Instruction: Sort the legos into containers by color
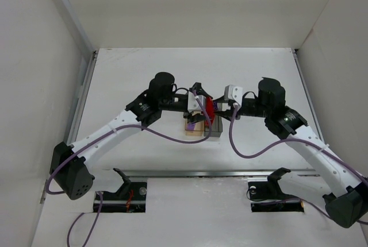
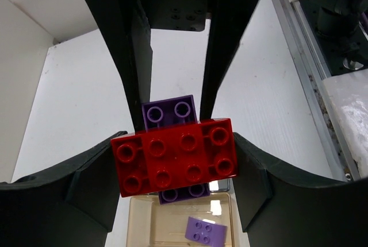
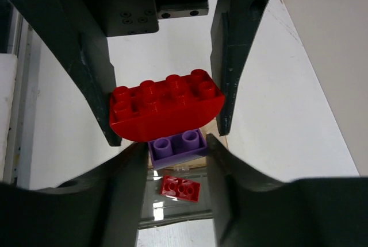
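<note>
The red lego in my left gripper, which hangs above the containers now, will be set down and let go in the dark grey tray (image 1: 213, 117), just beyond the small red lego there.
A red lego (image 2: 175, 156), two studs by four, hangs above the containers with my left gripper (image 2: 175, 161) shut on its ends. A purple lego (image 3: 175, 146) is stuck to its underside, and my right gripper (image 3: 175, 155) is shut on that purple one, fingers against both its sides. Below lie the tan tray (image 2: 138, 224), holding a curved purple lego (image 2: 206, 231), and the dark grey tray (image 3: 172, 219), holding a small red lego (image 3: 181, 188). From above, both grippers meet over the tan tray (image 1: 194, 130) and grey tray (image 1: 215, 131).
A metal rail (image 1: 218, 173) runs along the table's near edge in front of the arm bases. White walls close in the left, right and far sides. Purple cables loop from both arms beside the trays.
</note>
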{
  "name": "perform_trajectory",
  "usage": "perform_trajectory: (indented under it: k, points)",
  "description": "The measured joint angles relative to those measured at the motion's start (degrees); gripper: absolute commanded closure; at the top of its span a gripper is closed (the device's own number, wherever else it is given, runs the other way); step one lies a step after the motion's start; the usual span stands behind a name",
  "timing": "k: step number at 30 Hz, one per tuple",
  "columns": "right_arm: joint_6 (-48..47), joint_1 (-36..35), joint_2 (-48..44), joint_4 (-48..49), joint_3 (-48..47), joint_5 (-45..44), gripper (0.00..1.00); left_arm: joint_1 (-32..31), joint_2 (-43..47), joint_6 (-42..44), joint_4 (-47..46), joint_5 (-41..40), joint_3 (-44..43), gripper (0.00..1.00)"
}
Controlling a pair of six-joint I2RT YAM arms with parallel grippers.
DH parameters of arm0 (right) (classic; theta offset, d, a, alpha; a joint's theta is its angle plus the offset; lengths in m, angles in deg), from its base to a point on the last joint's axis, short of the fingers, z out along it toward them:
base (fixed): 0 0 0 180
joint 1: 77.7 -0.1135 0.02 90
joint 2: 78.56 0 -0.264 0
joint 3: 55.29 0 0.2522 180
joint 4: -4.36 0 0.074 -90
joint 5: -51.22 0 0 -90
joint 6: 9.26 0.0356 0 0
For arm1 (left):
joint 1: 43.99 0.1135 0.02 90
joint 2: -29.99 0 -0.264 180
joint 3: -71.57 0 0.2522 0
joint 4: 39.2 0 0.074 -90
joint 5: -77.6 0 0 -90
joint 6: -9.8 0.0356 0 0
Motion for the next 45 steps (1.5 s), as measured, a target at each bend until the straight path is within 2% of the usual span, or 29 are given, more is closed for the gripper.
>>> perform_trajectory:
  k: [2,3,7,13,19,23,29,35,37,39,41,44,45]
  points:
    - [-0.3,-0.5,0.0,0.0,0.0,0.0,0.64,0.2,0.0,0.1,0.4,0.3,-0.2,1.00]
    - [-0.2,-0.7,0.1,0.0,0.0,0.0,0.75,0.2,0.0,0.3,0.5,0.6,-0.2,1.00]
    - [-0.3,-1.1,0.5,-0.3,-0.2,-0.2,1.00,0.3,0.0,0.5,1.3,0.7,-0.2,1.00]
    - [0.5,-1.5,1.0,-0.1,0.0,-1.0,1.00,0.6,0.0,0.0,2.2,-0.1,-0.3,1.00]
    - [2.1,-1.7,3.4,5.1,2.8,-1.4,1.00,2.4,0.0,-2.0,4.7,-1.4,-0.3,1.00]
    - [2.7,-1.6,9.1,6.4,2.7,-1.7,1.00,3.5,1.1,-3.3,3.1,-3.5,-0.5,1.00]
    - [3.1,-0.1,21.6,5.3,0.3,-1.7,1.00,4.1,7.3,-4.9,-0.9,-6.1,-0.5,1.00]
    - [3.7,0.5,26.6,5.0,-3.9,-2.4,1.00,5.0,8.8,-5.7,-2.8,-9.9,0.6,1.00]
    - [3.8,0.5,28.0,5.3,-5.4,-3.0,0.93,5.2,8.8,-6.1,-2.7,-11.2,1.5,1.00]
    - [3.9,0.5,29.8,5.4,-6.6,-3.4,0.79,5.5,8.8,-6.5,-2.7,-12.5,2.3,1.00]
    - [4.2,0.5,32.0,5.5,-7.7,-3.8,0.71,5.5,8.8,-7.0,-2.8,-13.4,2.8,1.00]
    - [4.3,0.5,34.7,5.4,-8.5,-4.3,0.52,5.6,8.8,-7.5,-3.5,-14.6,3.3,1.00]
    - [4.4,0.5,35.4,5.3,-8.6,-4.3,0.43,5.7,8.8,-7.6,-3.6,-15.1,3.4,1.00]
